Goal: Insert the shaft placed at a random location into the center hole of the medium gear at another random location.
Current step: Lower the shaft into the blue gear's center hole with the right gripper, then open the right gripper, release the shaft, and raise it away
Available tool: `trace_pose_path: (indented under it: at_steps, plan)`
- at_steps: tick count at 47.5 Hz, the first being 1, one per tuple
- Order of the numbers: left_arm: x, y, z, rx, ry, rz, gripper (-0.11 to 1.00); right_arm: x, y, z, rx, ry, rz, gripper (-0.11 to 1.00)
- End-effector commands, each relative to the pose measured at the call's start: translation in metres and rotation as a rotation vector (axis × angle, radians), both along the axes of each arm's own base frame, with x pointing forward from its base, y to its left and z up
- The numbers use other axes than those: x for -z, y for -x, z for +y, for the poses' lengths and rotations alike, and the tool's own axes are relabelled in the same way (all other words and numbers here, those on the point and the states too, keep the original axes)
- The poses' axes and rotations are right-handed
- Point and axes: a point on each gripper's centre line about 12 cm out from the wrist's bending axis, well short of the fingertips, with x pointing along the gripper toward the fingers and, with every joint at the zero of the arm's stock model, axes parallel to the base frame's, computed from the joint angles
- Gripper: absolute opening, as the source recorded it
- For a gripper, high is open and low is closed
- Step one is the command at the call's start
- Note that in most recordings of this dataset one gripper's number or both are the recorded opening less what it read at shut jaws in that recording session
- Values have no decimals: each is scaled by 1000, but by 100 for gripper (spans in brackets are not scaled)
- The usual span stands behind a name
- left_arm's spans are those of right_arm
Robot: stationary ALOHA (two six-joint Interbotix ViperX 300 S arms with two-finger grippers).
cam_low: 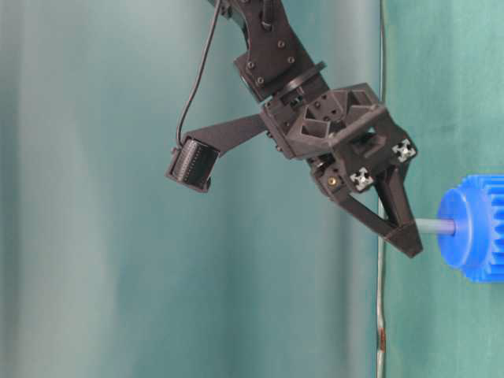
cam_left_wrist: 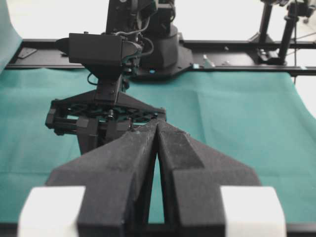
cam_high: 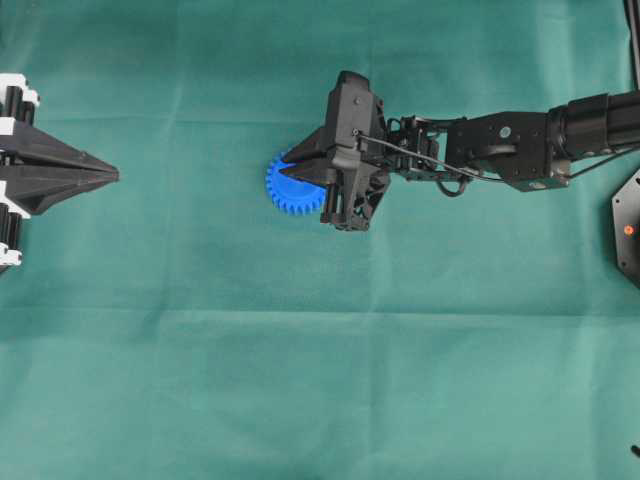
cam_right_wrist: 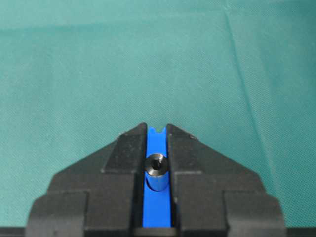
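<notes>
Next, I release the silvery shaft from my right gripper, upright in the raised middle of the blue medium gear [cam_high: 297, 175] [cam_right_wrist: 157, 181].
The blue medium gear [cam_high: 288, 192] lies flat on the green cloth, half covered by my right gripper [cam_high: 292, 170]. The right gripper is shut on the silvery shaft [cam_right_wrist: 157, 165], which stands upright between its fingers over the gear [cam_right_wrist: 157, 207]. In the table-level view the shaft [cam_low: 435, 227] runs from the gripper tip [cam_low: 409, 240] into the raised hub of the gear [cam_low: 476, 228]. The shaft hides the center hole. My left gripper [cam_high: 116, 175] is shut and empty at the far left, well away from the gear; it also shows in the left wrist view [cam_left_wrist: 157, 126].
The right arm [cam_high: 500, 150] stretches in from the right edge. A black device with a red light [cam_high: 628, 230] sits at the right edge. A dark rail [cam_left_wrist: 237, 44] runs along the far end of the green cloth [cam_high: 320, 380].
</notes>
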Motion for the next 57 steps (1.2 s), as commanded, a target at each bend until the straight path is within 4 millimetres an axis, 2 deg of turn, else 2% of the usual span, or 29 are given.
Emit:
trace_pose_path:
  at_steps: [1, 20, 57]
  plan:
    - [-8, -3, 0, 2, -1, -18, 0, -15, -7, 0, 4, -1, -56, 11]
    - [-8, -3, 0, 2, -1, -20, 0, 3, -12, -1, 5, -2, -37, 11]
    - [-8, -3, 0, 1, -4, -12, 0, 9, -12, -1, 4, -2, -40, 11]
